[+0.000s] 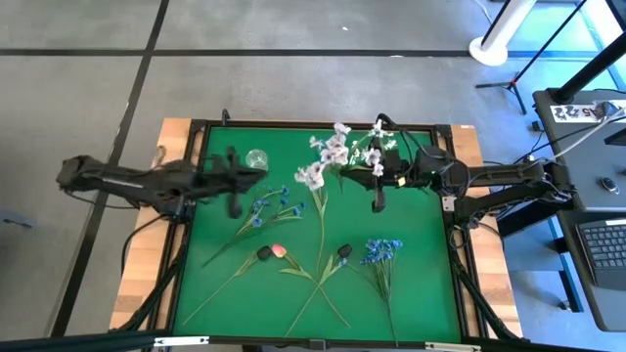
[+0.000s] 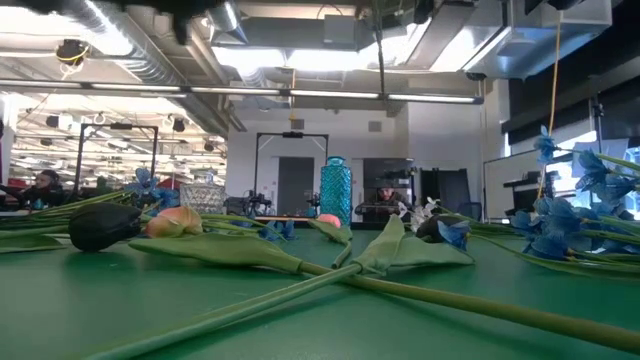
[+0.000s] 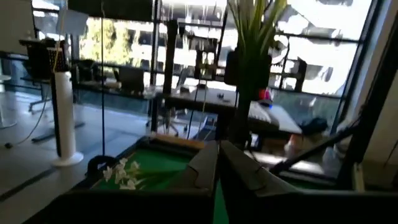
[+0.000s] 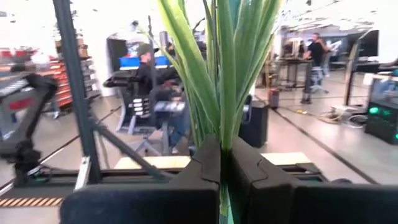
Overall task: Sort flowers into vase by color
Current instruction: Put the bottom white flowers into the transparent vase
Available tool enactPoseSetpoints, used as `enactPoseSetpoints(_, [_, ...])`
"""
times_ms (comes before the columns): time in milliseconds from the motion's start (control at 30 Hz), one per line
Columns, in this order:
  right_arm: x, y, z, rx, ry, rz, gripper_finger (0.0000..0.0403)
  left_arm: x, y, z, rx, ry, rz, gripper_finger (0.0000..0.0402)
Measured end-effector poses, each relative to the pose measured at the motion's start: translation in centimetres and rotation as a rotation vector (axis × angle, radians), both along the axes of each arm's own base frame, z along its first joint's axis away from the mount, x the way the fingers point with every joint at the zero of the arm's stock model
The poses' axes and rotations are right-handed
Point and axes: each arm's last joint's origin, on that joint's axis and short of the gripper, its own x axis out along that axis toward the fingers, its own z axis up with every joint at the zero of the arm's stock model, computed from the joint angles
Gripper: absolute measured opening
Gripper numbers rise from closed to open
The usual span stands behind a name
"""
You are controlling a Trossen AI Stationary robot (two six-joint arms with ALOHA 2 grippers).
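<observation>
My right gripper is holding the white flower, and my left gripper needs to close on the stem (image 1: 342, 182) (image 3: 239, 129) below the flower's leaves to take it over.
My right gripper (image 1: 377, 196) hovers over the table's far middle, shut on a flower's green leaves (image 4: 221, 68). Its blossom is in view from above. My left gripper (image 1: 235, 191) is off the table beside the clear glass vase (image 1: 256, 158), and its fingers (image 3: 205, 168) are shut on nothing. On the green mat lie white flowers (image 1: 328, 161), two blue sprays (image 1: 274, 205) (image 1: 381, 250) and a pink tulip (image 1: 278, 250). The low view shows the tulip (image 2: 175, 220) lying on its side. My right gripper pinches the flower between its two fingers at the foot of the leaf bundle (image 4: 221, 140). It reaches in level from the table's right. The leaves stand upright above the fingers, clear of the table; the stem below is hidden by the fingers.
Long stems and leaves (image 2: 300, 275) cross the near half of the mat. Dark tulip heads (image 1: 264, 253) (image 1: 344, 251) lie there too. A teal ribbed vase (image 2: 336, 190) shows at the far side in the low view. A black frame (image 1: 323, 125) rims the table.
</observation>
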Motion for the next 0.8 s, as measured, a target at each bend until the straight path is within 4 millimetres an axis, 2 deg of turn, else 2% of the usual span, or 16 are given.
enactPoseSetpoints(133, [0.0, -0.2, 0.0, 0.008, 0.002, -0.051, 0.0003, 5.1, -0.4, -0.3, 0.053, 0.136, -0.005, 0.0071])
enactPoseSetpoints(367, [0.0, -0.1, 0.0, 0.01, 0.003, -0.053, 0.0003, 12.2, -0.8, 0.1, 0.052, 0.168, 0.044, 0.016])
enactPoseSetpoints(567, [0.0, -0.1, 0.0, 0.01, 0.005, -0.051, 0.0008, 16.0, -0.1, 0.6, 0.05, 0.138, 0.073, 0.0186])
enactPoseSetpoints(800, [0.0, -0.1, -0.3, 0.01, 0.029, -0.05, 0.0009, 18.6, 0.8, -0.6, 0.045, 0.153, 0.044, 0.0186])
